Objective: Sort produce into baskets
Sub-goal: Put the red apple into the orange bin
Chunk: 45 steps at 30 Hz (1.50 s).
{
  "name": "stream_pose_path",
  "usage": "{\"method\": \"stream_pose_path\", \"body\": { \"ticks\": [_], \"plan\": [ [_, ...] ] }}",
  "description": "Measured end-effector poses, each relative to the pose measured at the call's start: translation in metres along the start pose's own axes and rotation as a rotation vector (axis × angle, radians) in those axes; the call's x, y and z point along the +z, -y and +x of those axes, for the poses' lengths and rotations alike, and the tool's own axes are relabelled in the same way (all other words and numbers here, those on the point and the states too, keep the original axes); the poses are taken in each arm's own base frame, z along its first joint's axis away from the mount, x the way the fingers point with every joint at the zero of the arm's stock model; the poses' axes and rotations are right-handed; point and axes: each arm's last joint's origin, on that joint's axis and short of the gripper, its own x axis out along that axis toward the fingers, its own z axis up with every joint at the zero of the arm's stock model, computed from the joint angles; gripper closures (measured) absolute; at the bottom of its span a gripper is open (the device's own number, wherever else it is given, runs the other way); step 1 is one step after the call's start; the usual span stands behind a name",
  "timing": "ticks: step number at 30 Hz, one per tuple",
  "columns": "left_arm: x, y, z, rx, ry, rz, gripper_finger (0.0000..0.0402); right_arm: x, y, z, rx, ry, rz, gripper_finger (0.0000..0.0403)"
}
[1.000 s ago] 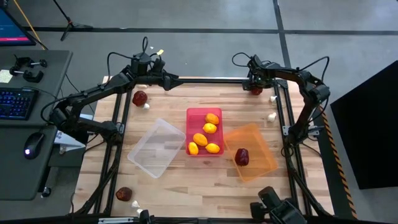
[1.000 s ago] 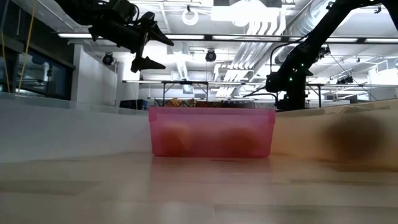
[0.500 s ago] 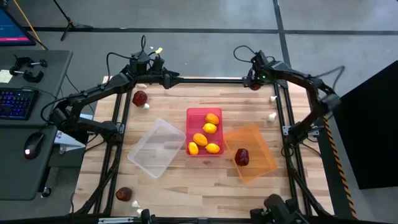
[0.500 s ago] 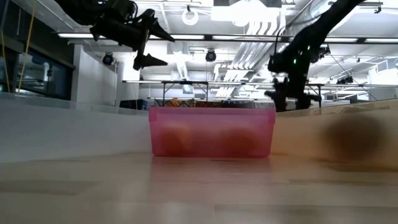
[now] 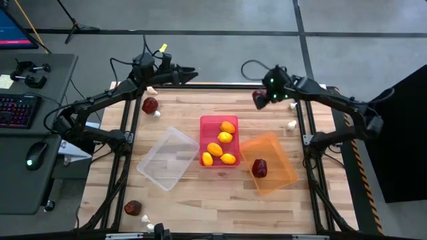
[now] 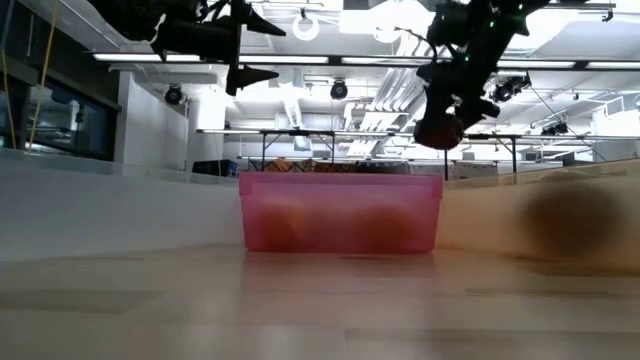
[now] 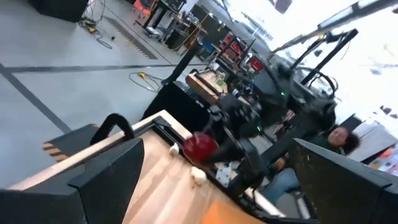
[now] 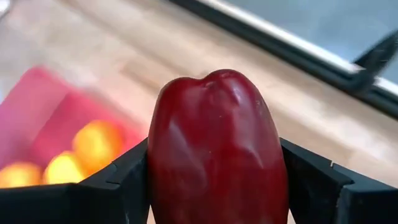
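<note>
I should drop my right gripper's dark red fruit in the orange bin (image 5: 272,166), beside the fruit there, away from the red-pink bin.
My right gripper (image 5: 259,98) is shut on a dark red round fruit (image 8: 217,143), high above the table's far right part; the fruit also shows in the low view (image 6: 440,130). My left gripper (image 5: 192,70) is open and empty, up in the air over the far edge, left of centre. The red-pink bin (image 5: 209,123) holds several yellow-orange fruits (image 5: 225,137). The orange bin (image 5: 280,150) holds one dark red fruit (image 5: 259,168). The clear bin (image 5: 168,159) lies to the left of the red-pink one. My right gripper pinches the dark red fruit by its two opposite sides (image 8: 163,168) between its two fingers (image 8: 121,183). The fingers come slanting down from above. The fruit is lifted clear of the table and sits at the fingers' ends.
A dark red fruit (image 5: 149,105) and a whitish bulb (image 5: 157,113) lie at the far left. Another dark red fruit (image 5: 133,208) and a bulb (image 5: 145,218) lie at the near left. Two bulbs (image 5: 291,124) (image 5: 293,105) lie at the right edge.
My right gripper has risen from the table's far right corner with the dark red fruit, which is now lifted clear, and has gone a little toward the left. My left gripper has gone up.
</note>
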Motion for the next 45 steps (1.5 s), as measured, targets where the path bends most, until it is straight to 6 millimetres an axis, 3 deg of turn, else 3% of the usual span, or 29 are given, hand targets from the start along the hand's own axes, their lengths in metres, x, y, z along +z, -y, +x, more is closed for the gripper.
{"method": "stream_pose_path", "body": {
  "ticks": [5,11,17,22,29,34,39,45],
  "plan": [
    [-0.006,0.009,0.005,-0.026,-0.020,-0.095,0.0014,-0.018,-0.033,-0.006,0.096,-0.058,-0.109,0.0138],
    [-0.025,0.036,0.017,-0.122,-0.099,-0.105,0.0014,-0.047,-0.066,-0.014,0.146,-0.166,-0.187,0.0138],
    [-0.042,0.059,0.023,-0.247,-0.189,-0.067,0.0014,-0.088,-0.091,-0.029,0.058,-0.290,-0.165,0.0137],
    [-0.046,0.080,0.016,-0.458,-0.304,-0.024,0.0014,-0.123,-0.112,-0.045,0.018,-0.332,-0.032,0.0137],
    [-0.066,0.111,0.002,-0.607,-0.362,0.055,0.0014,-0.170,-0.123,-0.069,-0.100,-0.372,0.133,0.0137],
    [-0.086,0.124,-0.002,-0.576,-0.355,0.048,0.0014,-0.195,-0.125,-0.080,-0.182,-0.365,0.187,0.0137],
    [-0.100,0.134,-0.002,-0.519,-0.303,0.025,0.0014,-0.209,-0.134,-0.079,-0.187,-0.368,0.168,0.0137],
    [-0.098,0.146,-0.001,-0.486,-0.164,-0.025,0.0014,-0.223,-0.150,-0.072,-0.118,-0.400,0.093,0.0137]
  ]
}}
